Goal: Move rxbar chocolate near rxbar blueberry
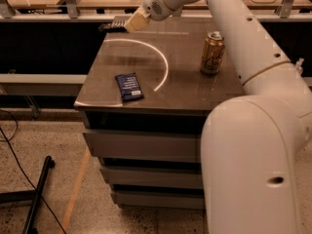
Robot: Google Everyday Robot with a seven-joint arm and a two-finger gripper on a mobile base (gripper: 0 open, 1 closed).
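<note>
The robot's gripper needs to release the rxbar chocolate on the tabletop [141,62] just behind the rxbar blueberry, inside the pale curved streak.
The rxbar blueberry [128,87], a navy-blue flat bar with white print, lies on the dark tabletop [185,89] near its front left. My gripper [132,22] hangs over the table's far left corner, well behind the blue bar. It is shut on the rxbar chocolate [110,27], a narrow dark bar that sticks out to the left of the tan fingers [138,19]. The bar is held above the table edge.
A gold drink can [212,52] stands upright at the right of the table. A pale curved streak of light [163,62] crosses the tabletop. My big white arm [253,145] fills the right foreground. Benches stand behind, and cables and a black stand leg [39,189] lie on the floor at left.
</note>
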